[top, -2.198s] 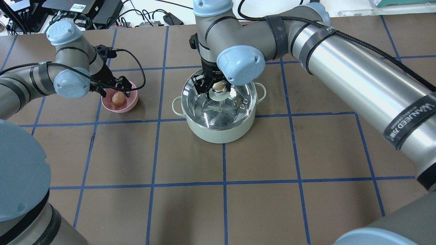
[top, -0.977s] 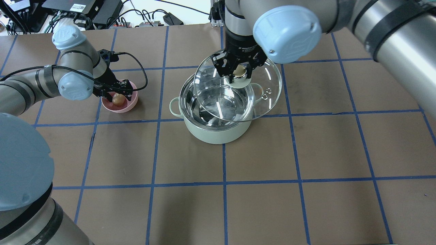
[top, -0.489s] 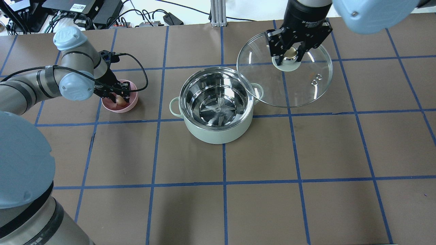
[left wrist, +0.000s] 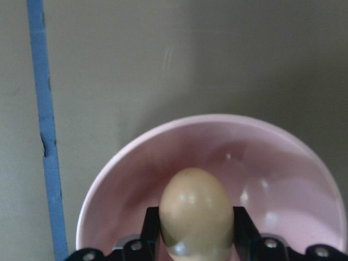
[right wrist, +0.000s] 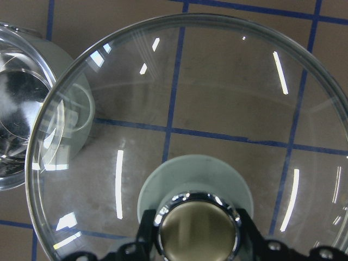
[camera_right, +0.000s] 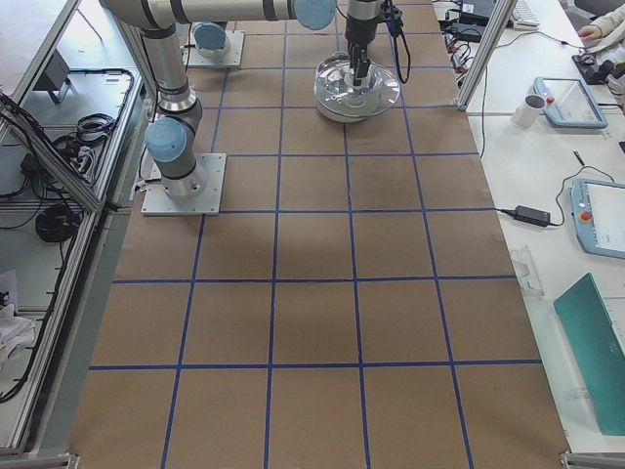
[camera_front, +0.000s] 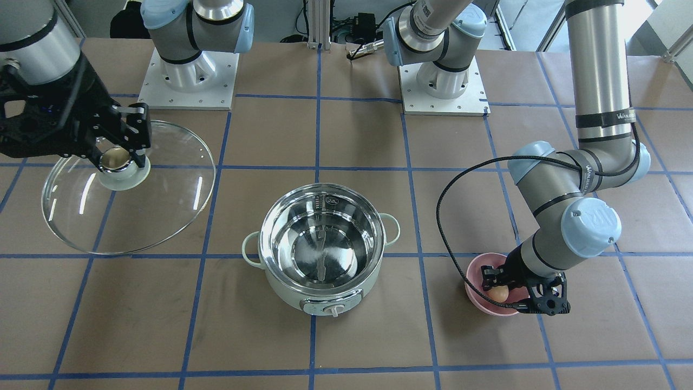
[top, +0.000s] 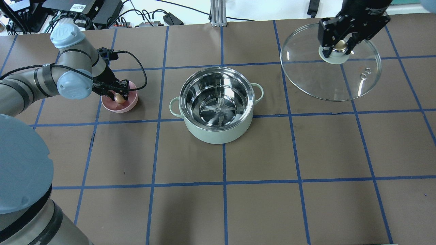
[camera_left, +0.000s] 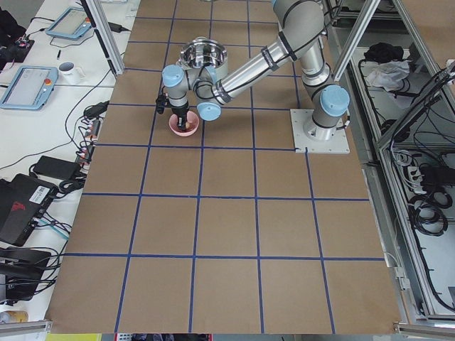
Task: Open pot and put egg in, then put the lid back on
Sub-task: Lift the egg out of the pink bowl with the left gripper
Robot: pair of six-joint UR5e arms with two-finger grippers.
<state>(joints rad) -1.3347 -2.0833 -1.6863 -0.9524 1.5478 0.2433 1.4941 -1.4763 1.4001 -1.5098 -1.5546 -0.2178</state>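
Observation:
Next, I will lift the light-brown egg out of the pink bowl with my left gripper and let it go above the steel bottom inside the open mint-green pot (camera_front: pixel 331 264).
The mint-green pot (top: pixel 218 134) stands open mid-table with its steel interior empty; it also shows in the front view (camera_front: pixel 287 290). My right gripper (top: pixel 339 46) is shut on the beige knob of the glass lid (top: pixel 316 81) and holds it tilted above the table, to the right of the pot. The right wrist view shows the lid (right wrist: pixel 217 109) with the pot at the view's left edge. My left gripper (top: pixel 118 97) is down in the pink bowl (top: pixel 127 107), its fingers shut on both sides of the light-brown egg (left wrist: pixel 196 212). The egg also shows in the front view (camera_front: pixel 499 293).
The pink bowl (camera_front: pixel 482 306) sits to the pot's left as seen from overhead. Cables and electronics (top: pixel 85 10) lie along the far left table edge. An aluminium post (top: pixel 214 13) stands at the far edge. The arm bases (camera_front: pixel 187 76) are bolted behind the pot.
My right gripper lifted the lid off the pot and carried it right and away. My left gripper lowered into the bowl and closed around the egg.

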